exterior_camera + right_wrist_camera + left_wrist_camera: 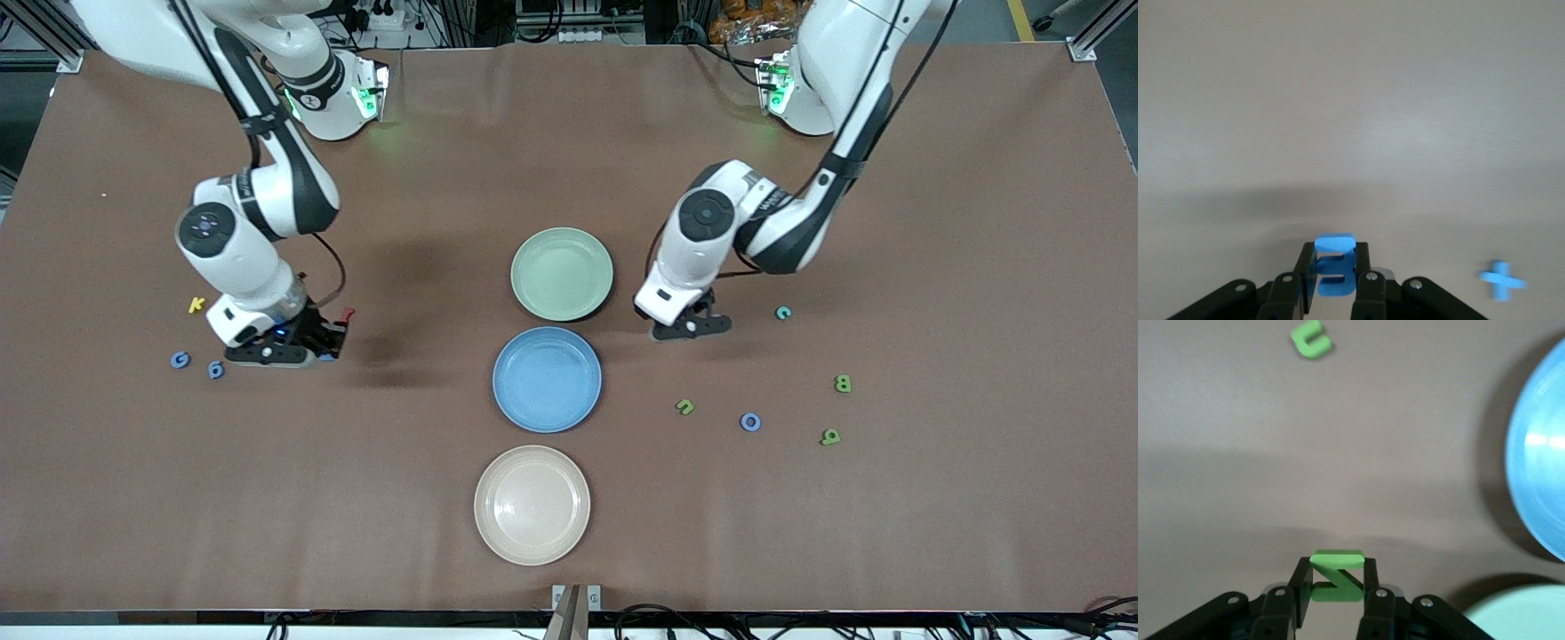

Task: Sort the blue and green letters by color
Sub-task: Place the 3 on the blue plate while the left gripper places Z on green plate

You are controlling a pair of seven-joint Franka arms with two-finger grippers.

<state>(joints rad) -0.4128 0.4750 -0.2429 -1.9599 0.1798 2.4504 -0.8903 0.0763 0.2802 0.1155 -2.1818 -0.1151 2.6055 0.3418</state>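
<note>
Next, I let go of the green Z, now low over the table, with my left gripper on the green plate (pixel 570 293), slightly toward the side of the blue plate.
My left gripper (pixel 692 331) is shut on a green Z (pixel 1336 577), low over the table beside the green plate (pixel 562 273). My right gripper (pixel 286 353) is shut on a blue E (pixel 1336 273), low over the table toward the right arm's end. A blue plus sign (pixel 1501 281) lies close by it. A blue G (pixel 180 359) and a blue g (pixel 216 369) lie beside the right gripper. A green u (pixel 685 406), also in the left wrist view (pixel 1311 339), a blue O (pixel 750 421), a green g (pixel 829 436) and a green B (pixel 843 383) lie toward the left arm's end.
The blue plate (pixel 547 380) and the beige plate (pixel 532 504) sit in line with the green plate, each nearer to the front camera; all three are empty. A yellow K (pixel 196 305) and a dark-red letter (pixel 348 315) lie near the right gripper. A teal c (pixel 783 312) lies near the left gripper.
</note>
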